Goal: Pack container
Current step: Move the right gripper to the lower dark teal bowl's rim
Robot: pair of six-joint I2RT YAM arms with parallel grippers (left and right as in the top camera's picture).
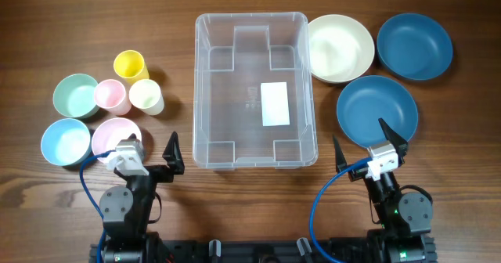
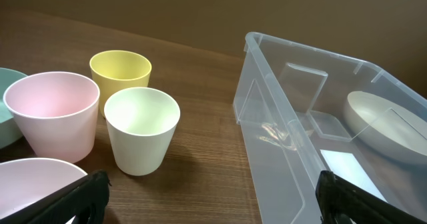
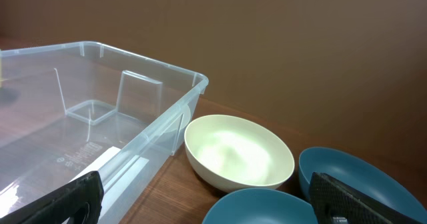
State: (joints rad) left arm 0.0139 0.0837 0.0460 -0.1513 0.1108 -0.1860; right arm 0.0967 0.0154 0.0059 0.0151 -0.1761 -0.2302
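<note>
The right gripper next closes on the near blue bowl's rim (image 1: 412, 131), facing away from the bin.
The container (image 1: 205, 99) is a large clear plastic bin with a white label on its base, empty, at the table's middle. It also shows in the left wrist view (image 2: 280, 137) and the right wrist view (image 3: 100, 117). My left gripper (image 1: 149, 157) is open and empty near the front edge, left of the bin; its fingertips frame the bottom of the left wrist view (image 2: 213, 201). My right gripper (image 1: 368, 147) is open and empty right of the bin, over the near blue bowl (image 1: 376, 110); its fingertips show in the right wrist view (image 3: 207, 197).
Left of the bin stand a yellow cup (image 1: 130, 64), a pink cup (image 1: 111, 96), a cream cup (image 1: 146, 96), a green bowl (image 1: 75, 95), a light blue bowl (image 1: 65, 141) and a pink bowl (image 1: 112, 133). Right of it sit a cream bowl (image 1: 338, 47) and a second blue bowl (image 1: 414, 45).
</note>
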